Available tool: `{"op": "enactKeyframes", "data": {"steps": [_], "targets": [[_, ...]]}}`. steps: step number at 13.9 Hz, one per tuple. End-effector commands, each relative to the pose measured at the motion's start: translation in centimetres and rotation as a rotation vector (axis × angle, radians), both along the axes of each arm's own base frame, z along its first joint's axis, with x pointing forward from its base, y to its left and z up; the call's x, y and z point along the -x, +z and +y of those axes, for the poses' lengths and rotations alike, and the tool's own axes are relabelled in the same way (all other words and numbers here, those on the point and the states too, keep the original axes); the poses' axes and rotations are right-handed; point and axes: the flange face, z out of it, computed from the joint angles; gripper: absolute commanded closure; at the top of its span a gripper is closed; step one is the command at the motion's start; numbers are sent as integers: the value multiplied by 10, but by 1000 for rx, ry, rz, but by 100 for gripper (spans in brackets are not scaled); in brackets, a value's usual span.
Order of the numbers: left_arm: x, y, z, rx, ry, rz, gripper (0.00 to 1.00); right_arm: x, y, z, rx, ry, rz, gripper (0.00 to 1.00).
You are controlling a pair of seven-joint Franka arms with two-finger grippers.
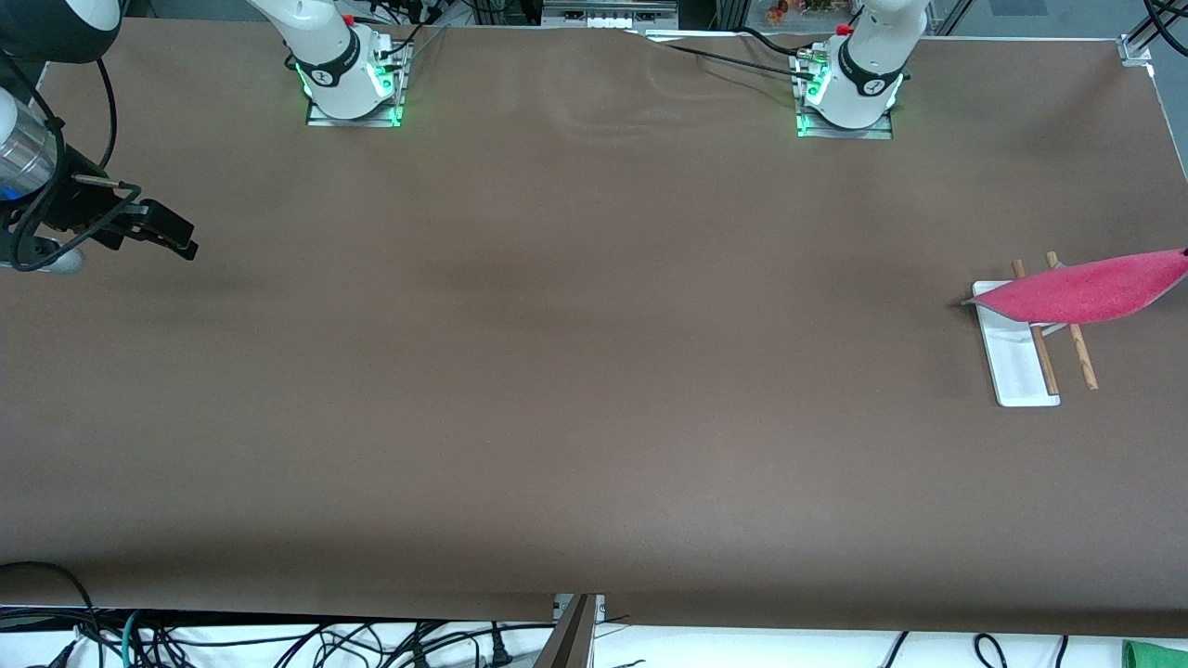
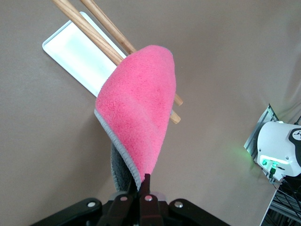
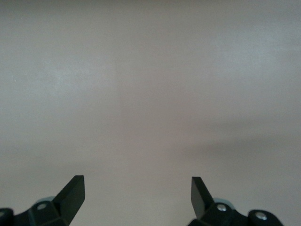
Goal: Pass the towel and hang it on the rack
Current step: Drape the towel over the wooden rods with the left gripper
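Next, my left gripper releases the pink-red towel, now stretched in the air over the rack, draped across the two wooden rods (image 2: 146, 76), near the end of the white tray that is closer to my arm's base.
The pink-red towel (image 1: 1086, 292) hangs in the air, stretched over the rack at the left arm's end of the table. My left gripper (image 2: 143, 181) is shut on one corner of the towel (image 2: 141, 103), whose grey reverse side shows beside the fingers. The cloth covers the middle of the two wooden rods (image 1: 1081, 357), and I cannot tell whether it touches them. The rack's white base (image 1: 1012, 366) lies flat on the table and shows under the rods (image 2: 94, 30) in the left wrist view too. My right gripper (image 1: 186, 246) waits open over the right arm's end of the table with nothing between its fingertips (image 3: 136, 181).
The brown table top (image 1: 575, 371) spreads between the two grippers. Both arm bases (image 1: 849, 88) (image 1: 351, 79) stand along the edge farthest from the front camera. Cables (image 1: 278, 640) hang below the near edge.
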Motion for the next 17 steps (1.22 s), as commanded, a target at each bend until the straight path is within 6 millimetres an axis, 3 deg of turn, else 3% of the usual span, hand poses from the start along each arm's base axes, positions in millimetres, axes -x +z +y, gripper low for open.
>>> {"op": "enactKeyframes", "data": {"steps": [1, 10, 14, 15, 16, 17], "targets": [[0, -8, 12, -5, 8, -3, 100, -1, -2, -2, -13, 12, 0, 0], [2, -36, 22, -3, 30, 4, 100, -3, -3, -2, -14, 12, 3, 0], [-5, -53, 26, -19, 42, -27, 100, -3, -3, -3, -14, 10, 3, 0], [-7, -57, 27, -27, 45, -32, 58, -3, -3, -3, -14, 10, 3, 0], [-8, -55, 28, -34, 50, -44, 1, -3, -3, -3, -14, 10, 3, 0], [-9, -53, 28, -35, 52, -49, 0, -3, -3, -3, -14, 10, 3, 0]]}}
